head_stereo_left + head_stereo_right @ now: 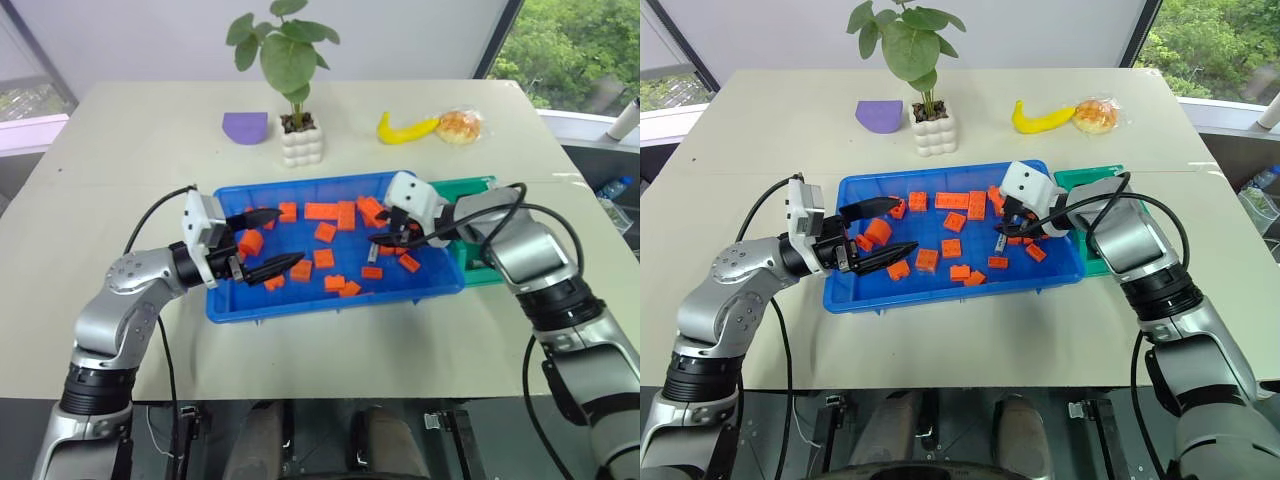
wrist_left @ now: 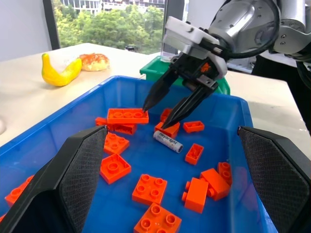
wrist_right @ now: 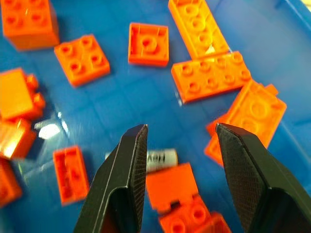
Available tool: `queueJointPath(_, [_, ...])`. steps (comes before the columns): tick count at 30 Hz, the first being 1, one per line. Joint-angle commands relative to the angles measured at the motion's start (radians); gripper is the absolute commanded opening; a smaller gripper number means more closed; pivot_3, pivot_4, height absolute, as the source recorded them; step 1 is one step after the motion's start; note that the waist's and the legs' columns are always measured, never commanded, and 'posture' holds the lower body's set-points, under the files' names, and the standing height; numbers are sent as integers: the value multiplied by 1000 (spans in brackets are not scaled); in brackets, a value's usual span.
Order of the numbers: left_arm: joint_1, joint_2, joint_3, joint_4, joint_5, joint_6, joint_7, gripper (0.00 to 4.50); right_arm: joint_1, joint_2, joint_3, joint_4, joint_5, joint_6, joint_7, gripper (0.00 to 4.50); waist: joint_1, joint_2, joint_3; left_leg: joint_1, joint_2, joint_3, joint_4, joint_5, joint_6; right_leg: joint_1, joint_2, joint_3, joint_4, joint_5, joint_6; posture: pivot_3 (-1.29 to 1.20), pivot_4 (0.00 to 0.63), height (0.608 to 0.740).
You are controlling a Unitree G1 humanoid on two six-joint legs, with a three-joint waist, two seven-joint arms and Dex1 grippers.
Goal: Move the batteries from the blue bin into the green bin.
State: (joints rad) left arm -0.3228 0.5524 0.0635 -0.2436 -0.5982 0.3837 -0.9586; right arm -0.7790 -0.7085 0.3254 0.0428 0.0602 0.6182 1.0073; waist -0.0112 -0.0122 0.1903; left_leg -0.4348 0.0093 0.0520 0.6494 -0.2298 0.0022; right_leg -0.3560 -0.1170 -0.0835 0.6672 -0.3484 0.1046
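Observation:
I need to open my right gripper wider and take the battery (image 1: 373, 253) by both ends, because it is partly behind that gripper's finger and has an orange block beside it.
The blue bin (image 1: 330, 305) sits mid-table, strewn with orange blocks (image 1: 323, 258). One battery (image 2: 167, 141), a slim silvery cylinder, lies on the bin floor among the blocks toward the right end; it also shows as the battery (image 3: 163, 158) partly behind a finger and a block. My right gripper (image 2: 156, 116) hangs open just above it, tilted down, with nothing between its fingers. My left gripper (image 1: 292, 236) stands open and level over the bin's left end, holding nothing. The green bin (image 1: 1080, 178) adjoins the blue bin's right side, mostly behind my right arm.
At the back of the table stand a potted plant in a white pot (image 1: 300, 140), a purple half-disc (image 1: 245, 127), a toy banana (image 1: 405, 128) and a bagged bun (image 1: 460, 125). Bare tabletop surrounds the bins; the table's front edge is close below the blue bin.

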Motion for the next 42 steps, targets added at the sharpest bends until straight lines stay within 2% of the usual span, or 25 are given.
queueJointPath(1, [3,-1,12,-10,-1,-23,-5,4500,-1,-13,-22,-34,4,-24,24,2266,0,0,0,0,0,0,0,0,0,0,0,0,0,0,0,0,150,739])
queueJointPath(10, [8,1,16,-13,0,-24,0,4500,26,2,-15,-41,11,-14,45,2266,2,0,0,0,0,0,0,0,0,0,0,0,0,0,0,0,150,739])
queueJointPath(13, [9,3,17,-14,0,-22,2,4500,32,8,-16,-37,4,-14,38,3088,0,0,0,0,0,0,0,0,0,0,0,0,0,0,0,0,150,739])
queueJointPath(16, [10,4,19,-14,-1,-21,4,4500,31,10,-20,-30,0,-14,31,4270,0,0,0,0,0,0,0,0,0,0,0,0,0,0,0,0,150,739])
queueJointPath(17, [10,5,20,-14,0,-21,5,4500,31,9,-20,-26,-1,-16,31,4393,0,0,0,0,0,0,0,0,0,0,0,0,0,0,0,0,150,739])
queueJointPath(42, [13,5,25,-14,9,-36,33,4500,25,61,21,134,-64,-110,42,4393,0,0,0,0,0,0,0,0,0,0,0,0,0,0,0,0,150,739])
